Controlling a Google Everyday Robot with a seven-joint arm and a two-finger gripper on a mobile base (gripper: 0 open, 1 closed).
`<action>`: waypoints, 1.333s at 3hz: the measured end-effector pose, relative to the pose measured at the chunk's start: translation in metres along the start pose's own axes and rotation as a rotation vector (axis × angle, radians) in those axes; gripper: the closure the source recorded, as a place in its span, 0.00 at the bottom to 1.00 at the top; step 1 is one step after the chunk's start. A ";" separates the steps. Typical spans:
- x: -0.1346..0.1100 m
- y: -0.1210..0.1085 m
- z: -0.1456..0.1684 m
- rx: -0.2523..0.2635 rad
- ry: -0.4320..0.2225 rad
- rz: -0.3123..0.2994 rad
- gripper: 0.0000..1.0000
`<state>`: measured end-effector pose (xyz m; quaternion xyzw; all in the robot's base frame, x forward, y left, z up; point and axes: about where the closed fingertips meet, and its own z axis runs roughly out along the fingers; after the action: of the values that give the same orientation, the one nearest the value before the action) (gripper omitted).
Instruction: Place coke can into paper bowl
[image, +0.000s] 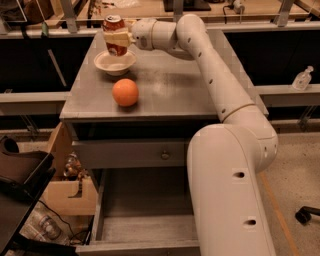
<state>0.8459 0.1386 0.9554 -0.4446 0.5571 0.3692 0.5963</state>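
Observation:
The robot's gripper will release the coke can on the bottom of the off-white paper bowl (113, 65), behind the orange ball.
The coke can (114, 25) is red-orange with a silver top and stands upright, held over the paper bowl (115, 64). My gripper (117, 38) is shut on the can's middle, its pale fingers (118, 37) wrapped across it. The off-white bowl sits at the far left of the grey tabletop (170, 85), directly under the can. I cannot tell whether the can's bottom touches the bowl. My white arm reaches in from the right.
An orange ball (125, 92) lies on the tabletop in front of the bowl. An open drawer (145, 220) hangs out below the table. A cardboard box (70, 192) and clutter stand at the lower left. A clear bottle (302, 79) is at the far right.

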 end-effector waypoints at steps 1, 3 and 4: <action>0.014 0.007 0.000 -0.017 0.041 -0.047 1.00; 0.044 0.028 0.012 -0.063 0.088 -0.026 0.99; 0.044 0.029 0.015 -0.067 0.088 -0.027 0.76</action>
<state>0.8283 0.1602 0.9084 -0.4876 0.5640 0.3597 0.5611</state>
